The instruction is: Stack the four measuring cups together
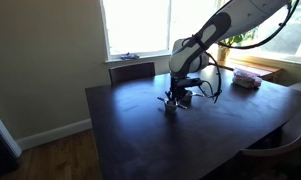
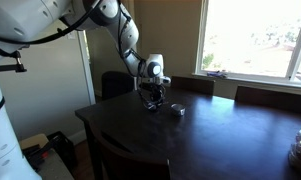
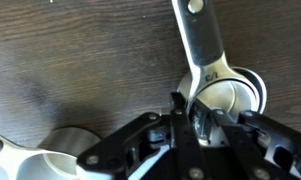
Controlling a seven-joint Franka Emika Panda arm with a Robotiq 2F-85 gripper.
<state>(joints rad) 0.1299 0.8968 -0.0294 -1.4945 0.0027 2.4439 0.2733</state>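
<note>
My gripper will let go of the silver measuring cup inside the other measuring cup (image 1: pixel 186 98) (image 3: pixel 55 161), which stands apart on the dark table.
In the wrist view a silver measuring cup (image 3: pixel 228 97) lies on the dark table (image 3: pixel 80 60), its flat handle (image 3: pixel 200 35) pointing up the picture. A second rim (image 3: pixel 258 92) shows round its right side, as if it sits inside a larger cup. My gripper (image 3: pixel 190 122) is shut on the near wall of this cup, one finger inside the bowl and one outside. Another measuring cup (image 3: pixel 62 150) lies at the lower left, apart from the gripper. In both exterior views the gripper (image 1: pixel 175 98) (image 2: pixel 153 100) is down at the tabletop; a small cup (image 2: pixel 176 111) sits just beside it.
The dark wooden table (image 1: pixel 140 140) has chairs (image 1: pixel 131 70) at its far side under a bright window. A pinkish bundle (image 1: pixel 248 78) lies near the table's far corner, by a plant (image 1: pixel 240 40). Another chair back (image 2: pixel 130 160) stands at the near edge.
</note>
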